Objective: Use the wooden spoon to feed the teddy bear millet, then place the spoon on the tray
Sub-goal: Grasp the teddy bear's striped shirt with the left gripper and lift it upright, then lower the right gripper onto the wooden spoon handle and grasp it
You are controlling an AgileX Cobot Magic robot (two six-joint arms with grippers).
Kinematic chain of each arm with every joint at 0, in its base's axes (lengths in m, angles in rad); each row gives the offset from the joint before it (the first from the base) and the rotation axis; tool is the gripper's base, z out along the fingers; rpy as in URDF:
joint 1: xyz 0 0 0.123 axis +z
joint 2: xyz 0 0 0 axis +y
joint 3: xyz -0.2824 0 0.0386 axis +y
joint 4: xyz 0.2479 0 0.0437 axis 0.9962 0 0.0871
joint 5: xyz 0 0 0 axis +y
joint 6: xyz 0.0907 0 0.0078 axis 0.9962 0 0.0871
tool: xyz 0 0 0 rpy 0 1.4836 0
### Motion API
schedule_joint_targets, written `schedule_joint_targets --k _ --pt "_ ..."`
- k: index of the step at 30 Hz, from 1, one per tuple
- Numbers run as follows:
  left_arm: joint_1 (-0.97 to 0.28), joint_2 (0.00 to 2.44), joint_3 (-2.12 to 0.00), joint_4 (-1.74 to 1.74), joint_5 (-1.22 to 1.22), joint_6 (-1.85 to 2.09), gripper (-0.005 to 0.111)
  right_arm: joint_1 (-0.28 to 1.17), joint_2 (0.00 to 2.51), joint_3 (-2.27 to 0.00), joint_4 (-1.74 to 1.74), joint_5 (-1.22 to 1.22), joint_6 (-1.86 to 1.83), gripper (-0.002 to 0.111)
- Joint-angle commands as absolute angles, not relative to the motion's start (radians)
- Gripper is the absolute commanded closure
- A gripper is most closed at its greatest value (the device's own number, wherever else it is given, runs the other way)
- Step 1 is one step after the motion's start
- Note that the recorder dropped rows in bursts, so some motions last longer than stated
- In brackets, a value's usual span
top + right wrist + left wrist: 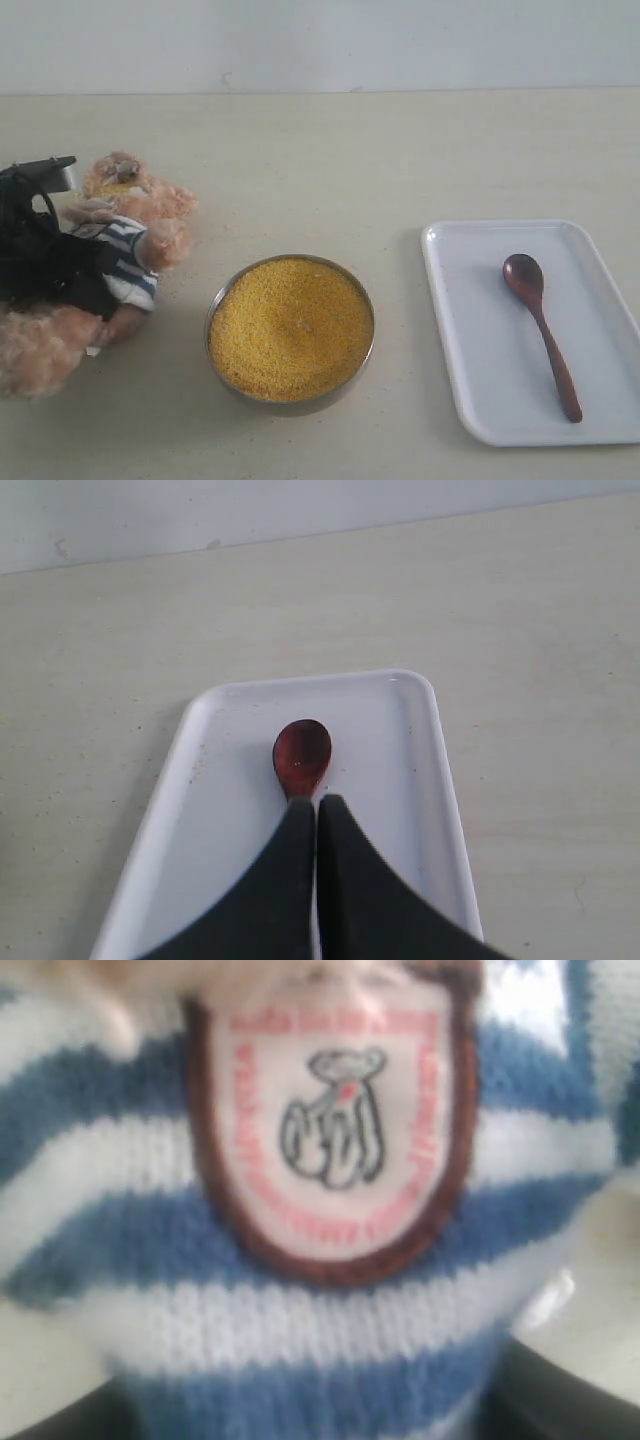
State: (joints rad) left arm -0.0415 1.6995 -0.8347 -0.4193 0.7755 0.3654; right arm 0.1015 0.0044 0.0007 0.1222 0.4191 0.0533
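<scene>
The middle of the wooden spoon's handle point(554, 356), over the white tray, is the next place my right gripper needs to go to and close.
The teddy bear point(140, 205) lies at the far left in its striped shirt point(300, 1330), its badge point(325, 1130) filling the left wrist view. My left gripper point(70, 270) is clamped round its torso, with its large black body showing beside the shirt. The millet point(290, 325) fills a round metal bowl point(214, 312) in the middle. On the right, the wooden spoon point(541, 325) lies flat on the white tray point(470, 300). My right gripper point(317, 802) hovers shut in front of the tray point(220, 780), its tips not yet over the spoon point(302, 755). It is out of the exterior view.
The beige table point(320, 170) runs back to a pale wall point(320, 40). No stray grains speckle the tray near the spoon's bowl.
</scene>
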Motion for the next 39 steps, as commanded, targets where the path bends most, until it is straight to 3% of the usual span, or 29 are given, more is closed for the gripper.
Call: schedule_joint_targets --k 1,18,26,31,35,39 --pt "-0.052 1.588 -0.844 -0.353 0.800 0.376 0.103 0.101 0.000 0.000 0.119 0.416 0.049 0.108" --pt "-0.233 1.145 -0.642 0.011 0.768 0.376 0.103 0.101 0.000 0.000 0.117 0.361 0.046 0.108" --pt "-0.233 1.058 -0.555 0.023 0.775 0.480 0.103 0.101 0.000 0.000 0.124 -0.064 0.054 0.108" --pt "-0.233 1.090 -0.549 0.036 0.734 0.480 0.103 0.101 0.000 0.000 0.152 -0.484 0.255 0.108" --pt "-0.233 1.124 -0.549 0.034 0.703 0.478 0.103 0.101 0.054 -0.113 0.030 -0.307 0.392 0.108" --pt "-0.233 1.142 -0.549 0.029 0.703 0.425 0.103 0.101 0.280 -0.239 -0.229 -0.133 0.416 0.108"
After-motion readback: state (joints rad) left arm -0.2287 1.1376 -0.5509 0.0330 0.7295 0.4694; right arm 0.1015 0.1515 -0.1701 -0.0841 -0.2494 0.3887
